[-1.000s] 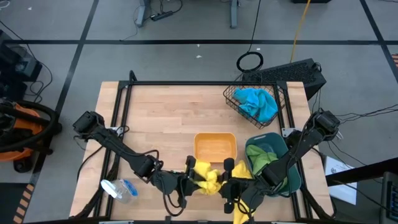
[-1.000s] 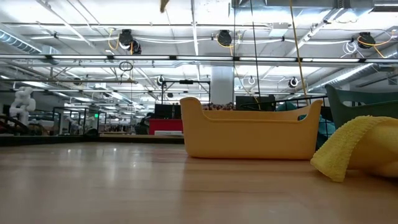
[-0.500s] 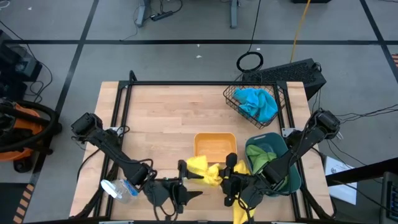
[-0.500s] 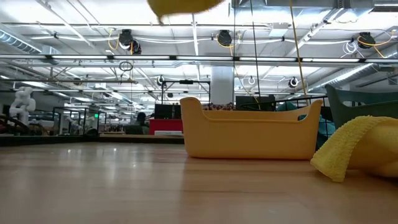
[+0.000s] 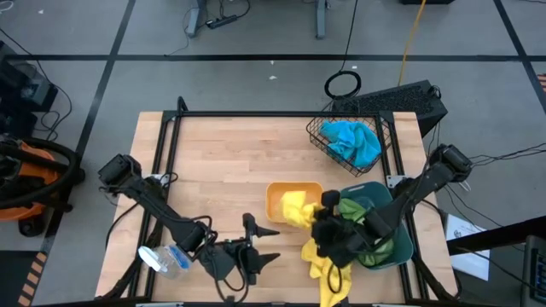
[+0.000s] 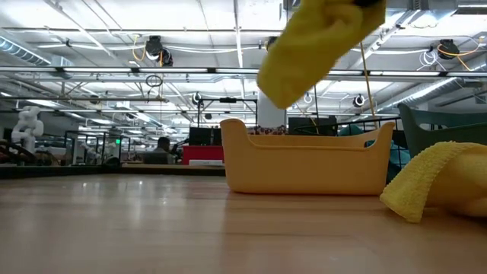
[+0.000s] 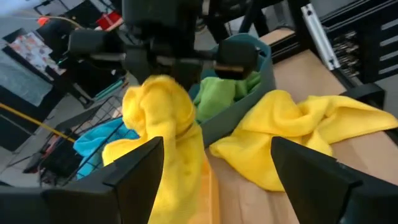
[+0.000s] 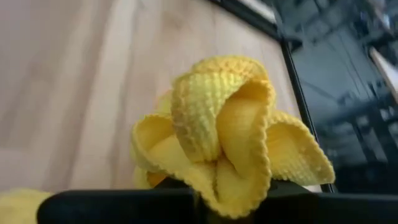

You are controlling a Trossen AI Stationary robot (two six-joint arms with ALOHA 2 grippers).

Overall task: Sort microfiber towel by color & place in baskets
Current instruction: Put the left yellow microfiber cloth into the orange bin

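Observation:
My right gripper is holding the bunched-up yellow towel, and it will release that towel when it is inside the orange bin (image 5: 296,198).
A bunched yellow towel (image 5: 296,207) hangs over the orange bin (image 5: 278,198), with my right gripper (image 5: 317,218) shut on it. In the low view the towel (image 6: 319,42) hangs above the bin (image 6: 308,161). My left gripper (image 5: 262,241) stands open near the table's front edge, clear of the towel, with nothing between its fingers. A second yellow towel (image 5: 328,266) lies on the table in front of the teal bin (image 5: 401,240), which holds a green towel (image 5: 358,213). A blue towel (image 5: 352,141) lies in the black mesh basket (image 5: 317,130). My right gripper pinches a gathered bunch of several folds of the yellow towel (image 8: 219,186) between its two fingers. The fingers slant down toward the table's left. The towel is lifted clear and hangs slack in a crumpled lump (image 7: 166,134) below the fingers, above the orange bin.
A clear plastic bottle with a blue part (image 5: 163,258) lies at the table's near left. A black frame (image 5: 256,113) runs along the far and side edges. The far left of the wooden table top (image 5: 222,158) is bare.
My left gripper has opened, let go of the yellow towel and drawn back a little toward the table's left. My right gripper has carried the towel up and toward the far edge, from the table's front to over the orange bin, tipping as it went.

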